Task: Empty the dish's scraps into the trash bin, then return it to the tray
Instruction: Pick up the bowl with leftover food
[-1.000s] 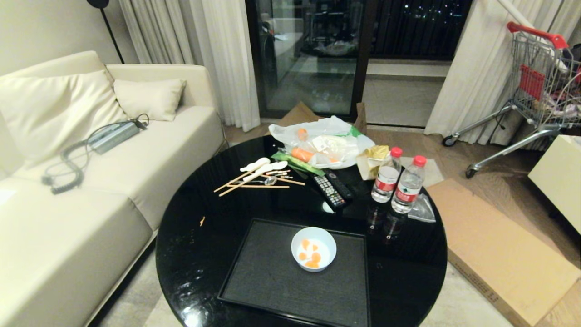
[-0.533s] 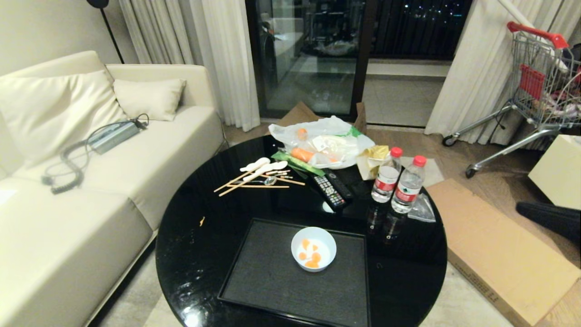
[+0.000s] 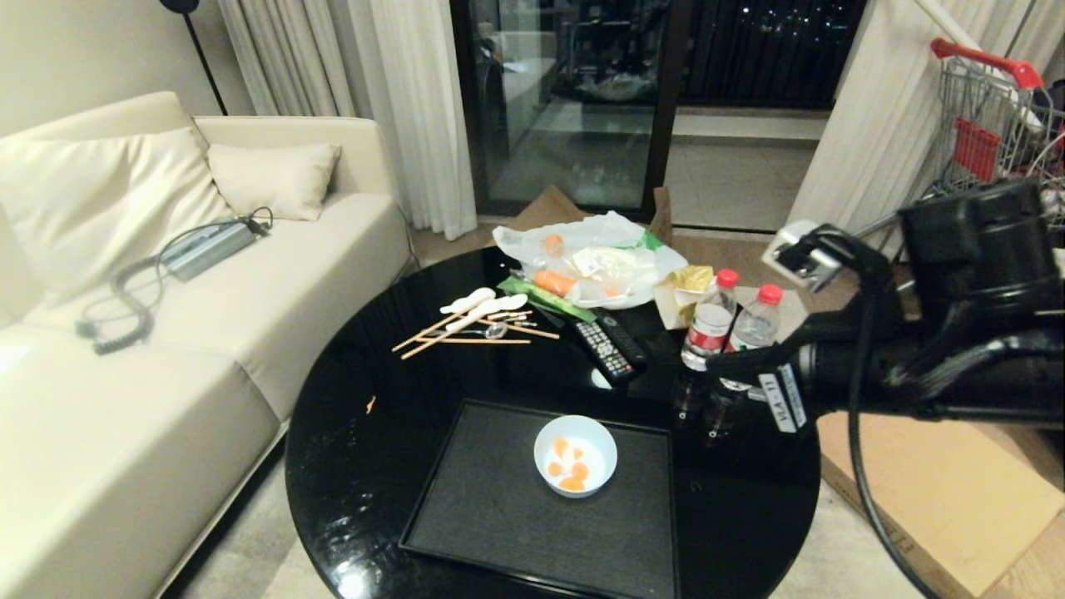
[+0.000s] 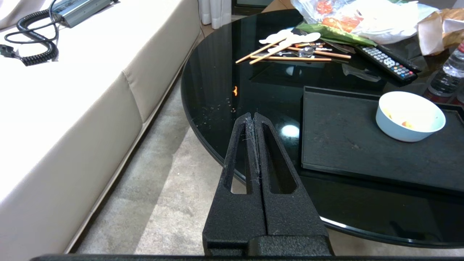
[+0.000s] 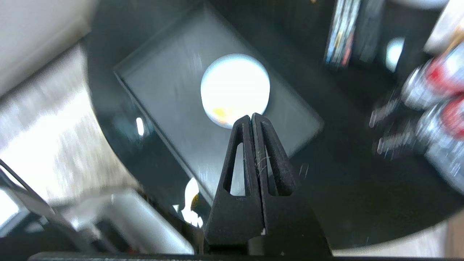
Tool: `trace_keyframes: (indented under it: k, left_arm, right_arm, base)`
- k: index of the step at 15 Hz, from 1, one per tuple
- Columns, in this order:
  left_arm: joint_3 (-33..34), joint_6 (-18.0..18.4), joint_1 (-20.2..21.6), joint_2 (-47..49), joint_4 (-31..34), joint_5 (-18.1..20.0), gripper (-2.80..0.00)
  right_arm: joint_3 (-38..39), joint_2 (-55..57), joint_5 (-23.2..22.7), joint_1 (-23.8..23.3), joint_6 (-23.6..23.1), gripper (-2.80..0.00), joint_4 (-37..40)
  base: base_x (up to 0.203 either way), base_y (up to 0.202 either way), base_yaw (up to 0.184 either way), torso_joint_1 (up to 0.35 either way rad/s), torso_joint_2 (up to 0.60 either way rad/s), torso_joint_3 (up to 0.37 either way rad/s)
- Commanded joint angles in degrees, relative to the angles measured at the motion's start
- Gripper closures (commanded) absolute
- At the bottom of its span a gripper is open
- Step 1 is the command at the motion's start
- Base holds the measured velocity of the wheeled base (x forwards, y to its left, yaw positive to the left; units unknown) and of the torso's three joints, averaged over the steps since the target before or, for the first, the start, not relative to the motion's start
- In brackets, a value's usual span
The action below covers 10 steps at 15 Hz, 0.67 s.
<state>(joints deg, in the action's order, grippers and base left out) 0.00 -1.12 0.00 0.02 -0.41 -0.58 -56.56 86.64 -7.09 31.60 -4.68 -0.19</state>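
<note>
Next, my right gripper goes to the right side of the dish's rim (image 3: 600,484) (image 5: 230,126), away from the orange scraps, and takes hold there.
The dish (image 3: 575,455), a small pale bowl, sits on the black tray (image 3: 499,516) near the round table's front edge. Orange and whitish scraps (image 3: 568,470) lie in it. My right gripper (image 3: 714,364) reaches in from the right, level with the water bottles and above the table, well right of the dish. In the right wrist view that gripper (image 5: 251,116) is shut and empty, with the dish (image 5: 235,87) and tray (image 5: 174,87) beyond its tips. My left gripper (image 4: 252,115) is shut and empty, low beside the table's left edge; dish (image 4: 410,115) and tray (image 4: 348,137) lie beyond. The trash bin is out of view.
On the black table (image 3: 374,449) behind the tray lie chopsticks and spoons (image 3: 474,320), two remotes (image 3: 607,345), two water bottles (image 3: 732,333) and a plastic bag of food (image 3: 595,262). A cream sofa (image 3: 166,333) stands left, flat cardboard (image 3: 932,482) and a shopping cart (image 3: 990,125) right.
My right arm has swung into the head view from the right and now reaches over the table by the bottles. The dish and tray have not moved.
</note>
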Motion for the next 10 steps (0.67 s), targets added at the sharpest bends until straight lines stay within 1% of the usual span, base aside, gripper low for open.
trace_keyframes:
  k: [1,3,5,6,8,9,10]
  left_arm:
    - [0.00,-0.02,0.00,-0.02,-0.02,-0.04,0.00]
    - [0.00,-0.02,0.00,-0.02,-0.02,-0.04,0.00]
    - [0.00,-0.02,0.00,-0.02,-0.02,-0.04,0.00]
    - [0.00,-0.02,0.00,-0.02,-0.02,-0.04,0.00]
    - [0.00,-0.02,0.00,-0.02,-0.02,-0.04,0.00]
    - [0.00,-0.02,0.00,-0.02,-0.02,-0.04,0.00]
    - [0.00,-0.02,0.00,-0.02,-0.02,-0.04,0.00]
  right_arm:
    - [-4.89,8.67,3.30,2.91,0.85,0.00,5.12]
    - [-9.00,13.77,8.39,5.76,3.37,0.00,8.29]
    - [-15.31,19.46,13.68,8.09,6.35,0.00,11.44]
    - [-19.14,22.01,15.23,8.84,7.40,0.00,13.86]
    - [-25.15,26.65,16.43,9.44,8.49,0.00,18.08]
    - [-27.57,28.69,16.68,9.55,9.48,-2.80,19.59]
    - [-29.16,30.09,16.78,9.61,10.72,-2.80,21.26]
  base:
    - [0.000,0.000,0.000,0.000,0.00,0.000]
    - [0.000,0.000,0.000,0.000,0.00,0.000]
    - [0.000,0.000,0.000,0.000,0.00,0.000]
    - [0.000,0.000,0.000,0.000,0.00,0.000]
    - [0.000,0.000,0.000,0.000,0.00,0.000]
    - [0.000,0.000,0.000,0.000,0.00,0.000]
    - [0.000,0.000,0.000,0.000,0.00,0.000]
